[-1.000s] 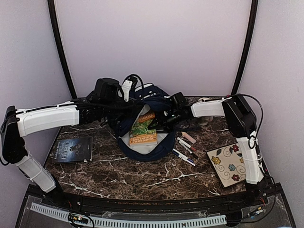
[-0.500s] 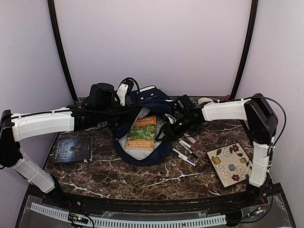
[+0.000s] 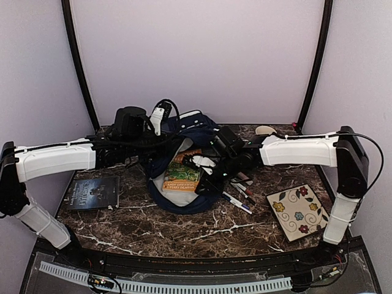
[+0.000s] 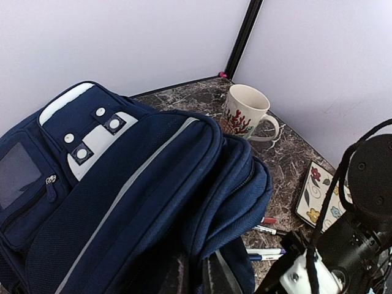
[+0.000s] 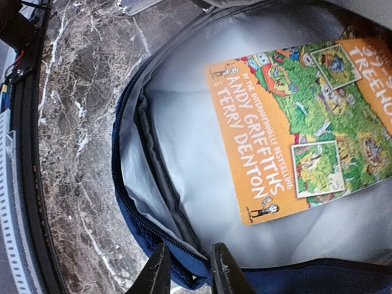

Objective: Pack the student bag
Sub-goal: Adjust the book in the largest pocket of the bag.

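Observation:
The robot's left gripper will release the bag's upper flap over the orange and green book (image 3: 180,177) inside the open bag.
The student bag (image 3: 184,203) is a navy backpack lying open at the table's middle, its light grey lining showing. An orange and green book (image 3: 182,174) lies inside it and also shows in the right wrist view (image 5: 294,122). My left gripper (image 3: 164,130) is shut on the bag's upper flap and holds it up; the left wrist view shows my gripper (image 4: 197,278) pinching the navy fabric (image 4: 122,184). My right gripper (image 3: 203,175) is at the opening's right side. In the right wrist view it (image 5: 188,272) is part open at the bag's zipped rim (image 5: 131,208).
Several pens (image 3: 240,193) lie right of the bag. A flowered notebook (image 3: 298,211) lies at the front right and a dark book (image 3: 93,191) at the left. A white mug (image 4: 245,110) stands to the right of the bag near the back wall.
My right gripper has moved forward along the bag's opening to its rim. The bag's opening and the book have shifted a little. The left arm has shifted slightly, still holding the flap.

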You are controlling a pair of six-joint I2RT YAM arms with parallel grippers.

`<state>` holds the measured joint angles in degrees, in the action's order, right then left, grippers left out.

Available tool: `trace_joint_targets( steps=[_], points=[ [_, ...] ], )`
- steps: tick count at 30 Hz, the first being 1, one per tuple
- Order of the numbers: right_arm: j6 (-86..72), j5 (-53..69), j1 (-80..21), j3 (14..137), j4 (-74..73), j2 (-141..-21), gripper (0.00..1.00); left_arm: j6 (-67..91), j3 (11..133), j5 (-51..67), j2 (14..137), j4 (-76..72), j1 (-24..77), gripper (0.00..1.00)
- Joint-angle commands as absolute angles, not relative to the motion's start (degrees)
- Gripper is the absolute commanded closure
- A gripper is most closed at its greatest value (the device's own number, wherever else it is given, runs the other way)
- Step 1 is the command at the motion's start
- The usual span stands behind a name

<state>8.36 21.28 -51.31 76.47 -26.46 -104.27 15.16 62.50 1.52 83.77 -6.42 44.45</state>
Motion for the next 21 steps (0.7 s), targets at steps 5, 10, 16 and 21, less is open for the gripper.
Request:
trace_joint_targets(
  steps=[5, 10, 16, 21],
  points=[
    [24.54, 5.97, -54.22, 81.22, -20.84, -107.30, 0.68, 19.42, 64.12, 4.87, 80.11, -11.01, 44.47, 1.00],
    [32.30, 2.61, -56.89, 80.30, -19.11, -109.79, 0.49, 19.34, 63.49, 4.52, 79.27, -10.67, 44.52, 1.00],
    [37.29, -3.47, -59.01, 79.56, -15.63, -112.67, 0.47, 19.18, 63.54, 4.65, 79.36, -9.91, 44.47, 1.00],
    [38.28, -6.49, -59.06, 80.55, -14.21, -115.16, 0.46, 19.02, 63.29, 4.74, 79.10, -9.80, 44.47, 1.00]
  ],
)
